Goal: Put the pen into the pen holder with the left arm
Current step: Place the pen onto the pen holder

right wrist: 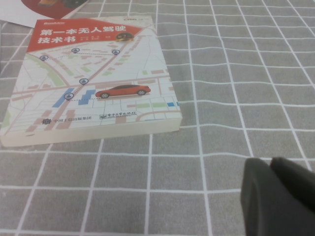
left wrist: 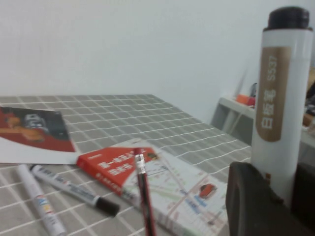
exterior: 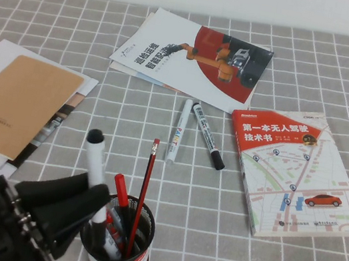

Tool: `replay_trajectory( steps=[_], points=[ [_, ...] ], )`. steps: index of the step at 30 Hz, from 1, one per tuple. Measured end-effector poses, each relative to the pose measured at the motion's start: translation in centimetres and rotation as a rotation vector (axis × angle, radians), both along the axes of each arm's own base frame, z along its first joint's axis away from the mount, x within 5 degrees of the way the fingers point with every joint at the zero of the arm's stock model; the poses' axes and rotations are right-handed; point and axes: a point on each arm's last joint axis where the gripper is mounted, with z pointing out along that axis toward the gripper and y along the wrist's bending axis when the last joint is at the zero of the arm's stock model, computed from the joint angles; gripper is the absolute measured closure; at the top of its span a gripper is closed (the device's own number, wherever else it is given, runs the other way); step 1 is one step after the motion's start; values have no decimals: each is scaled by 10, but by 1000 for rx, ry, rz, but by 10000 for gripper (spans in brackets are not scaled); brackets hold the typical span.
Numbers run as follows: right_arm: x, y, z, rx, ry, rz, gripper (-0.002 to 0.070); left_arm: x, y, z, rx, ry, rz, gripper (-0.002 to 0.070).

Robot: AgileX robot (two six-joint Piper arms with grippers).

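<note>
My left gripper will release the pen inside the pen holder (exterior: 137, 235), next to the thin red pencil, with the pen leaning toward the map book.
My left gripper (exterior: 91, 200) at the near left is shut on the pen (exterior: 96, 165), a white marker with black ends. It holds the pen almost upright, with the lower end down inside the black mesh pen holder (exterior: 116, 259). In the left wrist view the pen (left wrist: 280, 113) stands between the black fingers (left wrist: 256, 201). A thin red pencil (exterior: 144, 193) and a red pen (exterior: 121, 192) stand in the holder. A second, similar marker (exterior: 208, 136) lies on the cloth. My right gripper (right wrist: 269, 169) is shut and empty, low over the cloth.
An all-white marker (exterior: 179, 130) lies beside the second marker. A red-topped map book (exterior: 295, 172) lies at the right, a magazine (exterior: 194, 56) at the back, and a brown notebook (exterior: 16, 106) on papers at the left.
</note>
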Motion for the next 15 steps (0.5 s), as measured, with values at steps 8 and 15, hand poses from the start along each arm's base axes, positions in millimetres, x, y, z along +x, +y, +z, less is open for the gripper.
replay_trajectory(
  steps=[8,15],
  points=[
    [0,0,0,0,0,0,691,11,-10,-7,-22,11,-56,557],
    [0,0,0,0,0,0,691,18,-18,-17,-24,25,-97,557]
  ],
)
